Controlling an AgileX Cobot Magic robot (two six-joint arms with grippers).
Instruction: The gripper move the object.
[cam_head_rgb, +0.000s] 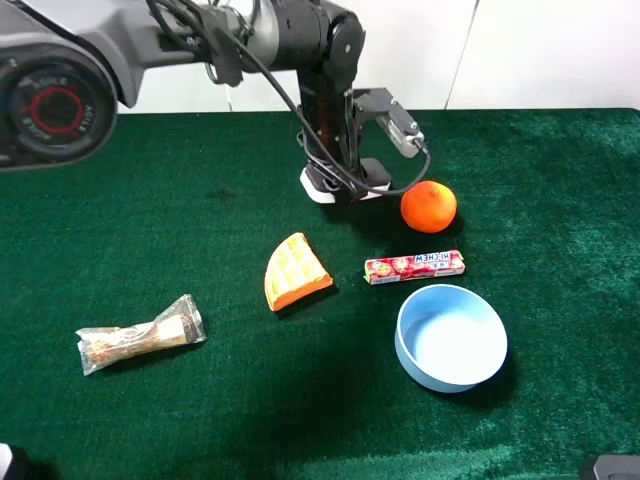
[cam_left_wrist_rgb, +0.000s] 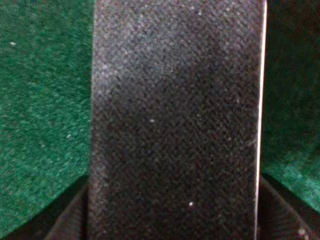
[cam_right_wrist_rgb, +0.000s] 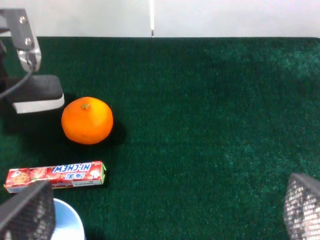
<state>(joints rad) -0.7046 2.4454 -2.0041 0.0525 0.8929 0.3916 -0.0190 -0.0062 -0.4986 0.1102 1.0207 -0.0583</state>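
Observation:
Next, my left gripper lets go of the board eraser on the green table (cam_head_rgb: 335, 194) just behind the waffle piece.
The board eraser (cam_head_rgb: 340, 188), with a black felt top and white base, lies at the back middle of the green table. My left gripper (cam_head_rgb: 345, 172) reaches across from the left and comes down onto it. In the left wrist view the black felt of the eraser (cam_left_wrist_rgb: 175, 115) fills the middle of the frame, with green cloth on both sides, and my left gripper (cam_left_wrist_rgb: 175, 222) has a dark finger against each of its long sides. The eraser also shows in the right wrist view (cam_right_wrist_rgb: 35, 95), under the silver-grey bracket (cam_right_wrist_rgb: 22, 35). My right gripper (cam_right_wrist_rgb: 160, 210) is open and empty, well away from the eraser.
An orange (cam_head_rgb: 429, 206) sits right beside the eraser. A red-and-white candy roll (cam_head_rgb: 414, 266), a blue bowl (cam_head_rgb: 450, 337), a waffle piece (cam_head_rgb: 296, 271) and a wrapped snack bar (cam_head_rgb: 140, 335) lie nearer the front. The table's back edge meets a white wall.

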